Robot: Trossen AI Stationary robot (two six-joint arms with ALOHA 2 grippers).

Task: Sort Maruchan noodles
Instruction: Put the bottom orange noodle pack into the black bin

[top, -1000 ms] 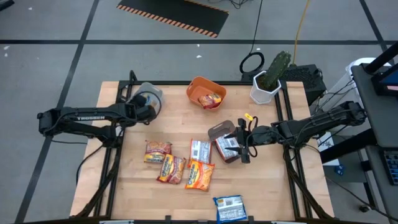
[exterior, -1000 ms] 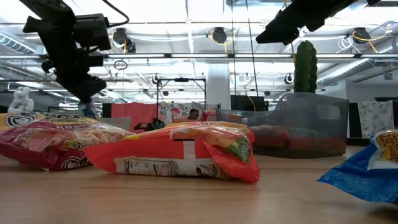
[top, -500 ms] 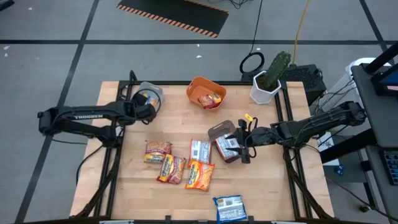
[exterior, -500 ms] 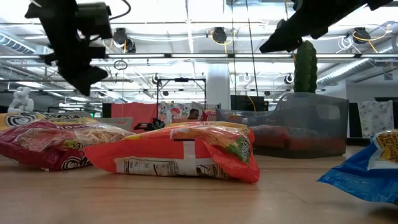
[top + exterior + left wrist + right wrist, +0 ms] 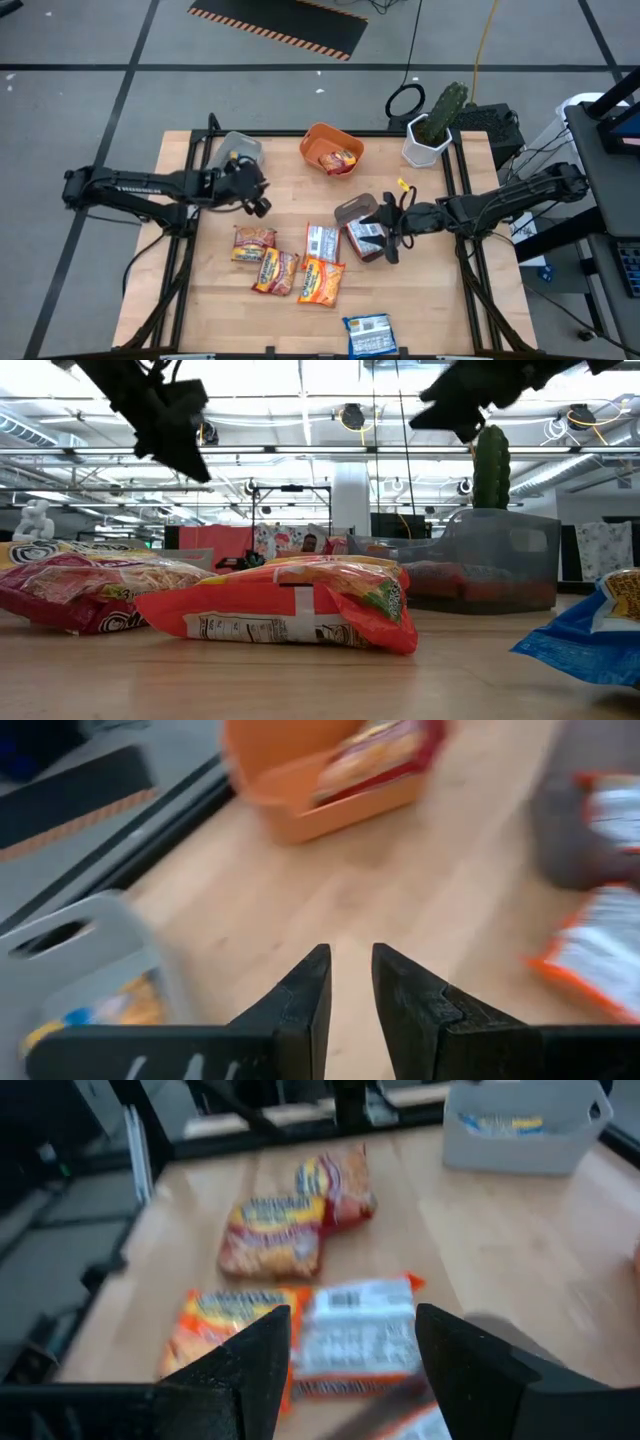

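Note:
The orange packet's corner (image 5: 341, 267) (image 5: 286, 1398) beside the red-and-white packet, nearest the grey tray under my right gripper, is the next spot that gripper should go to and close on.
Several Maruchan noodle packets lie flat mid-table: two dark-red ones, an orange one (image 5: 254, 241), a red-and-white one (image 5: 321, 241), and a blue one (image 5: 368, 335) by the near edge. My left gripper (image 5: 258, 198) hovers beside the far-left grey tray (image 5: 240, 148), which holds a yellow-and-blue packet (image 5: 110, 1010). Its fingers (image 5: 347, 980) stand narrowly apart around nothing. My right gripper (image 5: 388, 238) is open (image 5: 350, 1325) with nothing between its fingers. It hangs over the right grey tray (image 5: 352, 210), which holds a red-and-white packet (image 5: 366, 236).
An orange tray (image 5: 318, 138) with one packet (image 5: 337, 160) stands at the far middle. A potted cactus (image 5: 432, 125) stands at the far right corner. Bare wood lies between the trays and along the near left.
My left gripper has left the far-left grey tray, swinging toward the table's middle and near side while rising and tipping up toward level; its finger gap is unchanged. My right gripper has rolled a little in place. The yellow-and-blue packet has dropped into the far-left grey tray; no other packet has moved.

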